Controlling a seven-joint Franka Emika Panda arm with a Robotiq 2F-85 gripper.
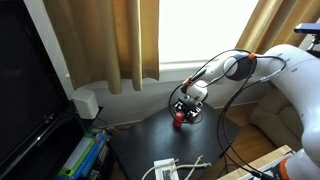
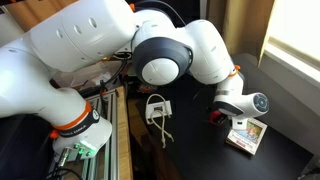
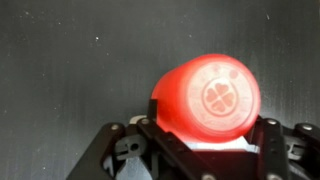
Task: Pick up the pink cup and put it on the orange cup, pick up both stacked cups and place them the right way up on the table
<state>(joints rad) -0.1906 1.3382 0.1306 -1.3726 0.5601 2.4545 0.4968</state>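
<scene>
The red cup, now held low over the black table, will be let go by my gripper on the black table (image 1: 173,127) between the white adapter and the wall.
The red cup (image 3: 208,97) fills the wrist view, bottom up, its base with a clover mark facing the camera. It sits between the two fingers of my gripper (image 3: 205,130), which is shut on its sides above the black table (image 3: 60,70). In both exterior views the gripper (image 1: 186,108) (image 2: 222,112) is low over the table (image 1: 150,140) (image 2: 190,140), with the cup showing as a small red spot (image 1: 178,120) (image 2: 212,117) at its tip. Whether the cup touches the table I cannot tell. The orange cup is hidden or out of view.
A flat white-and-yellow box (image 2: 246,134) lies just beside the gripper. A flat white object with a pale rope over it lies on the table nearer the robot base. Curtains (image 1: 120,40) and a wall stand behind, and books (image 1: 85,155) sit beside the table.
</scene>
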